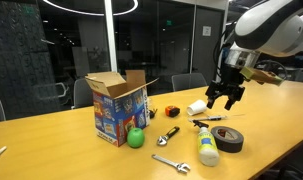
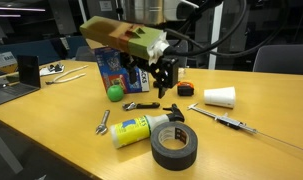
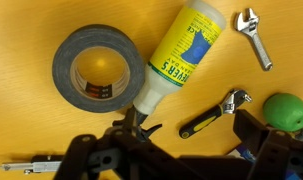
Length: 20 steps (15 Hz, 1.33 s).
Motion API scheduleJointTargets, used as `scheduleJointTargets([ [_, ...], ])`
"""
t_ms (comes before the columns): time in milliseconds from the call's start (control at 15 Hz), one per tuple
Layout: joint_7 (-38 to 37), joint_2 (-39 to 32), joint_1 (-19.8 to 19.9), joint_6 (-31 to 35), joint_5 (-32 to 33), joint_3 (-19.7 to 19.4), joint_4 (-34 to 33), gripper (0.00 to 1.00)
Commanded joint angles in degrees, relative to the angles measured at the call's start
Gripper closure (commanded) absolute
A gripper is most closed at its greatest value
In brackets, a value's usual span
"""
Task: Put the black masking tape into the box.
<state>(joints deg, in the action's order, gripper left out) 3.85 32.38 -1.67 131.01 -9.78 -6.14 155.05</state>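
Note:
The robot's gripper should next move to the black masking tape and close on the ring's side (image 1: 239, 135) (image 3: 63, 83) that faces away from the yellow-labelled spray cleaner bottle.
The black masking tape (image 1: 229, 139) lies flat on the wooden table, near its front edge; it also shows in an exterior view (image 2: 174, 146) and at the upper left of the wrist view (image 3: 97, 68). The open blue cardboard box (image 1: 121, 105) stands upright to the side, also visible in an exterior view (image 2: 116, 68). My gripper (image 1: 226, 98) hangs open and empty above the table, between the box and the tape, not touching anything. It also shows in an exterior view (image 2: 161, 85), and its dark fingers fill the bottom of the wrist view (image 3: 181, 160).
A yellow-labelled spray cleaner bottle (image 3: 181, 55) lies beside the tape. A black-handled wrench (image 3: 213, 112), a silver wrench (image 3: 253, 50), a green ball (image 3: 288, 110), a white cup (image 2: 220, 97), an orange object (image 2: 186, 89) and a thin tool (image 2: 229, 122) are scattered around. A laptop (image 2: 11, 85) sits farther off.

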Motion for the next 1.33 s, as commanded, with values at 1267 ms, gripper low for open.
scheduleJointTargets([
  [1267,-5.6,-25.1,10.1,-5.0,25.9,1.1,-9.4,0.00],
])
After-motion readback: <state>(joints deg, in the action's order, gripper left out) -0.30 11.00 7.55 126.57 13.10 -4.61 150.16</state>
